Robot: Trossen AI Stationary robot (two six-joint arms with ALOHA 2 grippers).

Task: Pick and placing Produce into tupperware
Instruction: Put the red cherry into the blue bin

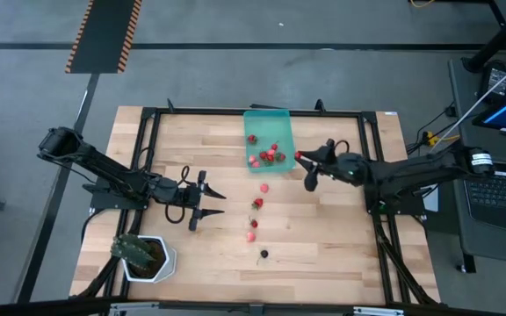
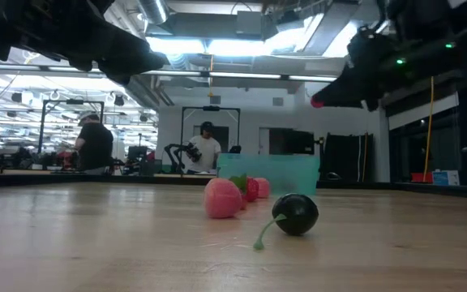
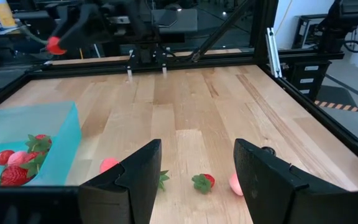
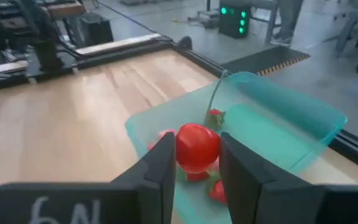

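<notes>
The round red fruit, now held just beside the tupperware's near corner, will be let go by my right gripper in the teal tupperware (image 1: 261, 148) (image 4: 199, 145), between the lone strawberry and the clustered fruits.
The teal tupperware (image 1: 266, 132) sits at the table's far middle with several red fruits (image 1: 267, 156) inside. More small fruits (image 1: 257, 204) lie in a line on the wood nearer to me, ending in a dark berry (image 1: 263, 254), which is large in the low view (image 2: 296, 213). My right gripper (image 1: 302, 161) hovers just right of the tupperware's near right corner, shut on a red fruit. My left gripper (image 1: 211, 202) is open, left of the line of fruits and pointing at them (image 3: 194, 177). My right gripper pinches a round red fruit (image 4: 196, 147) between its two fingers (image 4: 160, 168), one on each side of it. It reaches in from the table's right. The fruit is lifted clear of the table (image 2: 318, 103), with the tupperware (image 4: 253, 124) just beyond and below it.
A white pot with a green plant (image 1: 148, 257) stands at the near left corner. A black frame (image 1: 148, 132) runs around the wooden top. People and equipment show in the room behind (image 2: 207, 150). Bare wood lies between the left gripper and the tupperware.
</notes>
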